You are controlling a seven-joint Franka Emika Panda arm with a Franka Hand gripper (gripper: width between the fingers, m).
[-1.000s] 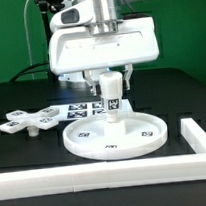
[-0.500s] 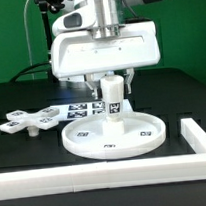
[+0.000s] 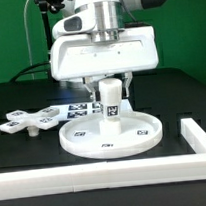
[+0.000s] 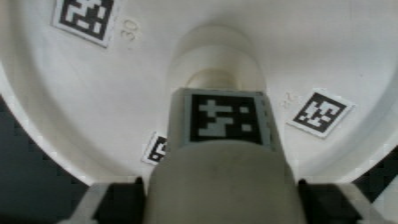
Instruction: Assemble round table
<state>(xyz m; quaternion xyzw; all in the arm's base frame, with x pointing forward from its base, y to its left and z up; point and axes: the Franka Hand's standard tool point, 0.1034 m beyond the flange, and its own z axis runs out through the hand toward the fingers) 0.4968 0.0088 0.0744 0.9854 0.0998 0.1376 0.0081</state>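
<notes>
The post, with the disc under it, will be let go by my gripper a little nearer the small cross-shaped piece (image 3: 95,138).
The large rimmed round disc (image 3: 112,135) lies flat on the black table. The short cylindrical post (image 3: 110,97) stands upright on the disc's middle, a tag on its side. My gripper (image 3: 109,86) is shut on the post, one finger on each side of its upper part. In the wrist view the post (image 4: 222,150) runs down between my fingers (image 4: 111,204) onto the disc (image 4: 160,60). The small cross-shaped piece (image 3: 28,121) lies on the table toward the exterior view's left, apart from the disc.
The marker board (image 3: 81,110) lies flat behind the disc. A long white border rail (image 3: 96,173) runs along the near edge and turns up at the exterior view's right (image 3: 199,136).
The gripper and post have sunk slightly; the disc looks turned or shifted a little, its tags now sit differently.
</notes>
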